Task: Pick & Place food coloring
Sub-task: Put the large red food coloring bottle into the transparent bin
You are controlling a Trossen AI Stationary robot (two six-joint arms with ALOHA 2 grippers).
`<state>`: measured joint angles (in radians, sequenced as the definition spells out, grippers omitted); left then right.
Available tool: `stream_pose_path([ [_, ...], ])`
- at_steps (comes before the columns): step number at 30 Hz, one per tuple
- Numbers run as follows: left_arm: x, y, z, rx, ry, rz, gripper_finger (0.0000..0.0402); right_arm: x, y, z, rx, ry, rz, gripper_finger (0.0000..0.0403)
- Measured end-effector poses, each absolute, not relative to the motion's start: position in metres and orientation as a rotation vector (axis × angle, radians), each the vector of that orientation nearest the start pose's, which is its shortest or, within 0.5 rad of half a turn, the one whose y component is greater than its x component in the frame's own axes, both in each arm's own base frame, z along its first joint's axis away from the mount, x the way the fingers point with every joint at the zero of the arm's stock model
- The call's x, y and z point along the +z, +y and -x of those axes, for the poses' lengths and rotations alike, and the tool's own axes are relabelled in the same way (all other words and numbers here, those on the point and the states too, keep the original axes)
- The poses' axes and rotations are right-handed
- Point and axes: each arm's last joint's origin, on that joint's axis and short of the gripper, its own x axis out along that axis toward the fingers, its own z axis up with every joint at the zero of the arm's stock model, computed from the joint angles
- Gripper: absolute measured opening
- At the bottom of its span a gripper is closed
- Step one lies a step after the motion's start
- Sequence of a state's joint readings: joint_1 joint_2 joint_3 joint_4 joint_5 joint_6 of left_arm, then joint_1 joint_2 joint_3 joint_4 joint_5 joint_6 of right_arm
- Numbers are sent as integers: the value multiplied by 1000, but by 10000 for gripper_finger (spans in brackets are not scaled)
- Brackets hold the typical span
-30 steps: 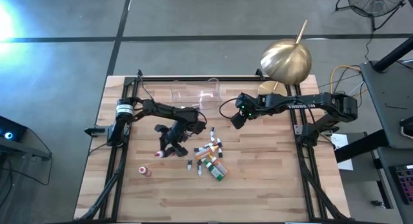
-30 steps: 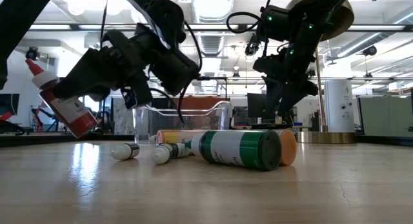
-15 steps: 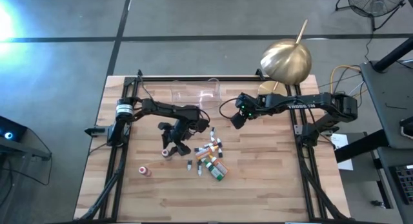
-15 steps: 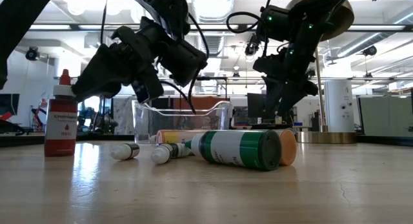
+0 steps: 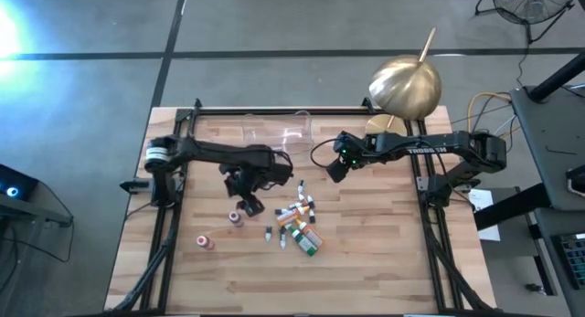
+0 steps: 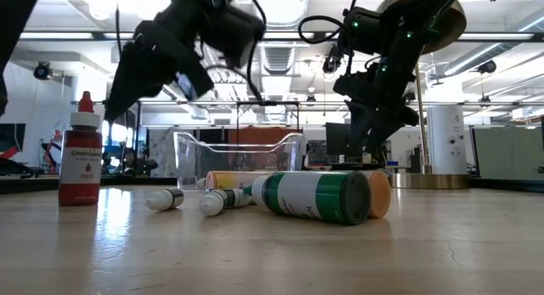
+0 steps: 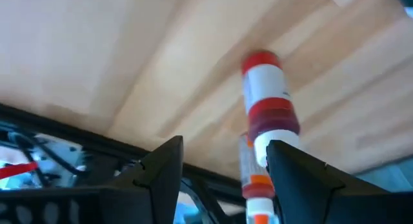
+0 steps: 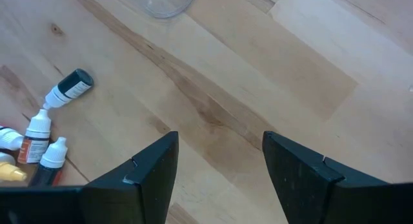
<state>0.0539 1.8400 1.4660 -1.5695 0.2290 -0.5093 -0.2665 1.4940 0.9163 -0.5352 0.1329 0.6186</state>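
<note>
The red food coloring bottle standing nearer the pile will be gripped by my left gripper, which will close on its upper body (image 5: 236,218) (image 7: 275,119), just under its white cap.
A red food coloring bottle (image 5: 236,216) stands upright on its base on the wood table, left of the pile; it also shows in the low view (image 6: 81,159) and the left wrist view (image 7: 268,101). My left gripper (image 5: 247,200) hangs open above and just beyond it (image 7: 222,185), touching nothing. Several small bottles (image 5: 297,221) lie on their sides in a pile at the table's middle, a green-banded one (image 6: 310,195) nearest the low camera. Another small red bottle (image 5: 203,242) stands near the left front. My right gripper (image 5: 336,166) waits open and empty (image 8: 219,179), raised at right of centre.
A clear plastic tray (image 5: 274,130) stands at the table's far side, behind the pile (image 6: 238,155). A brass dome-shaped object (image 5: 405,84) sits at the far right corner. Bare wood lies along the table's near edge.
My left gripper has brought the red bottle down from a tilted hold in the air and stood it upright on the table. It has let go, then risen and drawn back toward the far edge. The bottle stays standing where it was set.
</note>
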Motion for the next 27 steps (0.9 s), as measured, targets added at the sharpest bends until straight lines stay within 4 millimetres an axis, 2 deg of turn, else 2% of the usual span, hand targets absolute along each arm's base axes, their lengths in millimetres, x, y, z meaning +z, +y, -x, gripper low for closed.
stream_pose_path([
  [5,252,2,-298,413,1816,622,195,197,-78,-269,-693,974,-619,219],
  [9,256,-8,-294,408,1744,624,195,196,-78,-269,-694,974,-620,219],
  [19,232,-32,-275,438,1778,551,195,195,-77,-269,-695,976,-618,219],
  [27,226,-34,-283,443,1675,543,195,195,-77,-269,-695,977,-618,219],
])
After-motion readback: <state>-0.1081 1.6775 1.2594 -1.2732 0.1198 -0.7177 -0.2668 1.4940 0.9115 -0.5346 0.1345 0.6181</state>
